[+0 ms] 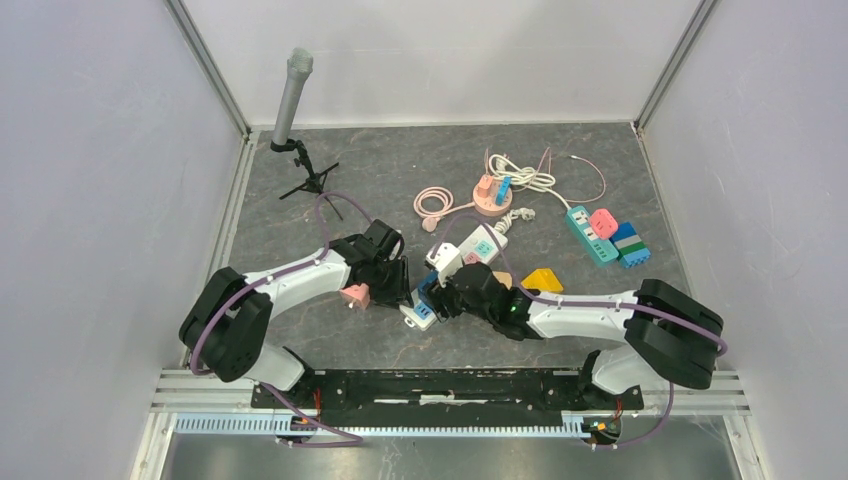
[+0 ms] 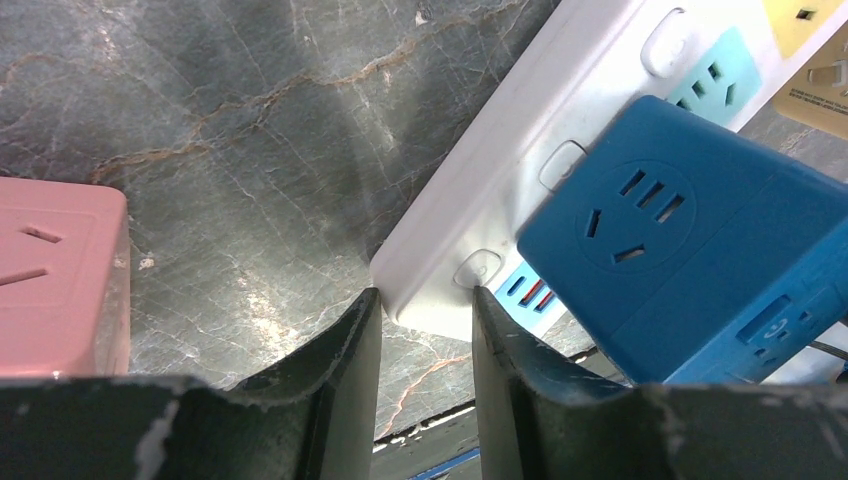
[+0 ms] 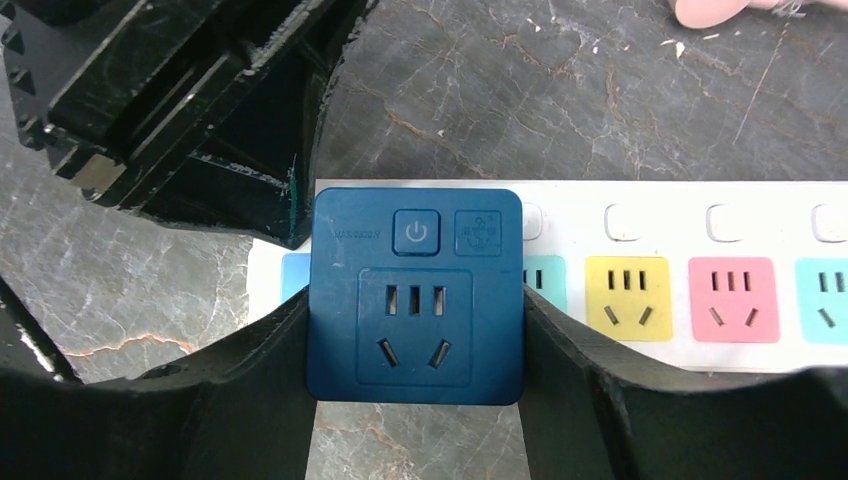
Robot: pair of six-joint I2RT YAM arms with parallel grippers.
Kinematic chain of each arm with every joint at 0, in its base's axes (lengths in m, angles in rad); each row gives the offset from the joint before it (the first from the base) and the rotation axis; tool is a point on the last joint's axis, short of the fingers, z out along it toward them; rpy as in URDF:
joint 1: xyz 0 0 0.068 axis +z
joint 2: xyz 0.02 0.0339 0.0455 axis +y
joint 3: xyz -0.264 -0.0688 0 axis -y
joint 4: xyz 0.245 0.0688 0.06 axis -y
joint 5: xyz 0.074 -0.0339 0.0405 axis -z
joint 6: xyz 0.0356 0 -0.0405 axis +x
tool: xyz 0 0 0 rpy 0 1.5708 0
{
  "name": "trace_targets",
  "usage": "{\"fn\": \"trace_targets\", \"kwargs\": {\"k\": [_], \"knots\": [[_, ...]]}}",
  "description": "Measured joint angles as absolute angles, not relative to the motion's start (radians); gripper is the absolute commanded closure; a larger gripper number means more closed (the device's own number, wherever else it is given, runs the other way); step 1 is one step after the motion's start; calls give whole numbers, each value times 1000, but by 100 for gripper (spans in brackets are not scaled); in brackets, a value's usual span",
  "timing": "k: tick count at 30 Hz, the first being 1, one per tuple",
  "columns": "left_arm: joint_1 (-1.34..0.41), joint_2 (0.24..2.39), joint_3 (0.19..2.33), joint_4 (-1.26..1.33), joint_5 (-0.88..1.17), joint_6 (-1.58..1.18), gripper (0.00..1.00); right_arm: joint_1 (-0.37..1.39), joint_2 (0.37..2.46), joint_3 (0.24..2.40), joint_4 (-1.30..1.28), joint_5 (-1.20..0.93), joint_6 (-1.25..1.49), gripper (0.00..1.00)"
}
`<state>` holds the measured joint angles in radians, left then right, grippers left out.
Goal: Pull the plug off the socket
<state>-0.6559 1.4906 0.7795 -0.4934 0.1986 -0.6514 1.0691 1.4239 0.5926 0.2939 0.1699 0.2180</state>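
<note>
Next, my right gripper lets go of the blue plug on the table [image 1: 357,254], just behind the pink adapter cube.
A white power strip [image 1: 482,245] with coloured sockets lies at the table's middle. A dark blue adapter plug [image 1: 428,297] sits in its second socket from the near end. My right gripper [image 1: 442,300] is shut on the blue plug [image 3: 415,300], one finger on each side, as the right wrist view [image 3: 415,325] shows. My left gripper [image 1: 405,288] is closed on the strip's end corner [image 2: 425,285], both fingertips touching it. In the left wrist view the blue plug [image 2: 670,240] stands to the right on the strip [image 2: 560,110].
A pink adapter cube [image 1: 355,295] lies just left of my left gripper, and shows in the left wrist view [image 2: 55,280]. Behind are a round pink socket hub [image 1: 492,197], white cable [image 1: 525,175], teal strip [image 1: 590,235], yellow piece [image 1: 543,280] and microphone stand [image 1: 293,95].
</note>
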Motion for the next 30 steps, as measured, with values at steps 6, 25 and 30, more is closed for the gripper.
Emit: {"fn": "trace_targets", "kwargs": {"k": [6, 25, 30], "knots": [[-656, 1491, 778, -492, 198, -653, 65, 1122, 1441, 620, 264, 254, 156, 100], [-656, 1483, 766, -477, 200, -658, 67, 1080, 1433, 623, 261, 187, 179, 100], [-656, 1483, 765, -476, 200, -658, 67, 1063, 1430, 623, 260, 159, 192, 100]]}}
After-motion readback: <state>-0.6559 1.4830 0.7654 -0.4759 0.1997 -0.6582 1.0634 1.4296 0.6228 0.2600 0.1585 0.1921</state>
